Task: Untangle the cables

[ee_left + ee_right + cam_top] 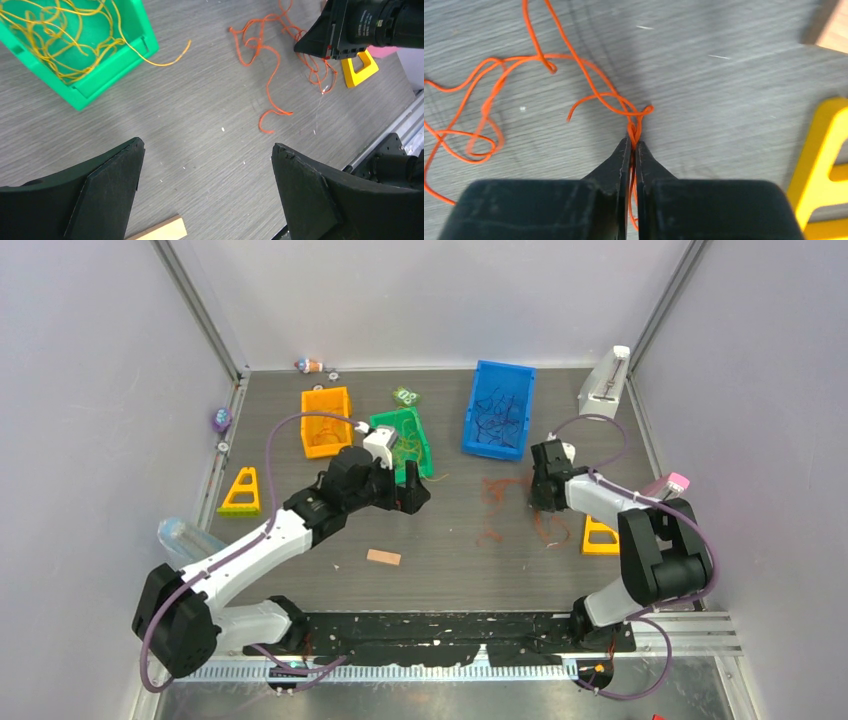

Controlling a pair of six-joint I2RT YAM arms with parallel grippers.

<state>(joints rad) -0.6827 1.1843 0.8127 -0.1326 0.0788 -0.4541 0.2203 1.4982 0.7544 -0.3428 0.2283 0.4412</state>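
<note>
The loops of the orange cables sprawl past the few strands of cable in the robot's right gripper, so that gripper should open and take more loops [494,490] while the left gripper helps lift.
A loose tangle of orange-red cables [512,508] [260,50] [574,90] lies on the grey table right of centre. My right gripper [543,502] [633,142] is shut on a few of its strands, which run down between the two black fingers. Yellow cables [60,35] fill the green bin [407,440] [115,57], with one strand trailing over its rim onto the table. Dark cables [497,412] lie in the blue bin [477,440]. My left gripper [412,490] [207,150] hangs open over bare table just in front of the green bin, with nothing between its fingers.
An orange bin [326,421] stands left of the green one. Yellow triangular blocks lie at the left [242,492] and beside the right arm [598,536] [824,165]. A small wooden block [383,557] [160,231] lies near the front. A clear bottle [180,538] rests at the left wall.
</note>
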